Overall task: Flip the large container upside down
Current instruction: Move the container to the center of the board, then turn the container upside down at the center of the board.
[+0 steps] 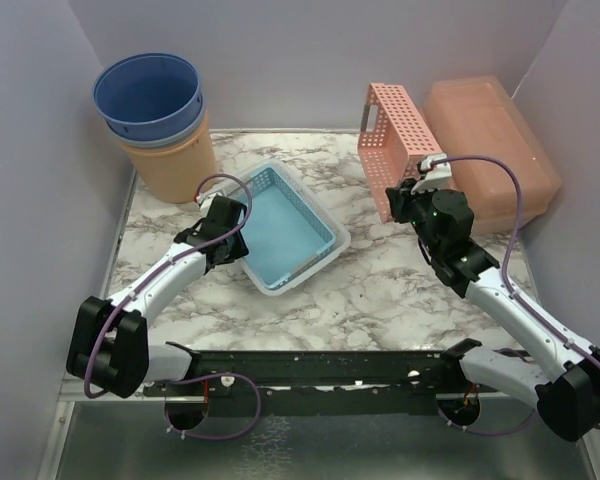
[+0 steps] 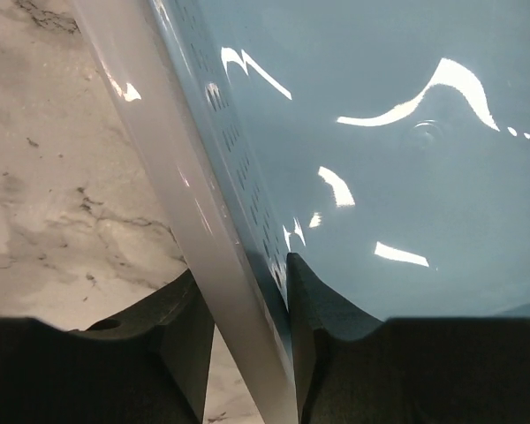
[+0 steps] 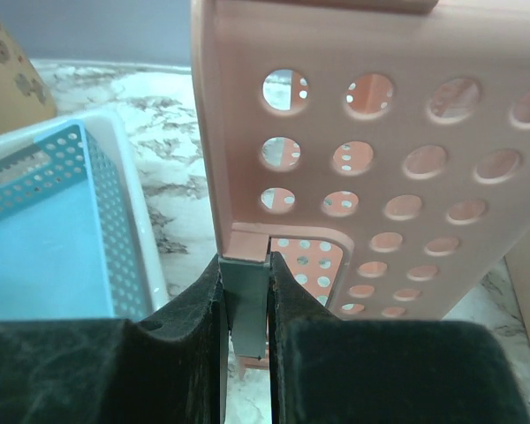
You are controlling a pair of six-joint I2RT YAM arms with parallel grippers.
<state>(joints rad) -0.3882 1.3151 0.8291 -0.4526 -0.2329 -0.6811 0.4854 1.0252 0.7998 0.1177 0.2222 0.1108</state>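
My right gripper has the pink basket to place. It will let go of it on the marble table (image 1: 379, 177) between the blue basket and the large container.
The large container (image 1: 492, 150), a translucent peach-orange box with its lid on, lies at the back right against the wall; neither gripper touches it. A pink perforated basket (image 1: 395, 135) stands on its side just left of it. My right gripper (image 1: 412, 197) is shut on this basket's rim; the right wrist view shows the jaws (image 3: 246, 283) clamped on a rim edge of the pink basket (image 3: 380, 132). My left gripper (image 1: 235, 228) is shut on the near-left rim of a blue basket (image 1: 280, 225); the left wrist view shows my left gripper (image 2: 247, 291) astride that white rim (image 2: 172, 168).
A blue bucket (image 1: 148, 92) sits stacked inside a round orange bucket (image 1: 170, 165) at the back left. Grey walls close in the left, back and right sides. The blue basket (image 3: 44, 238) lies close to the left of the pink one on the marble table (image 1: 380, 290).
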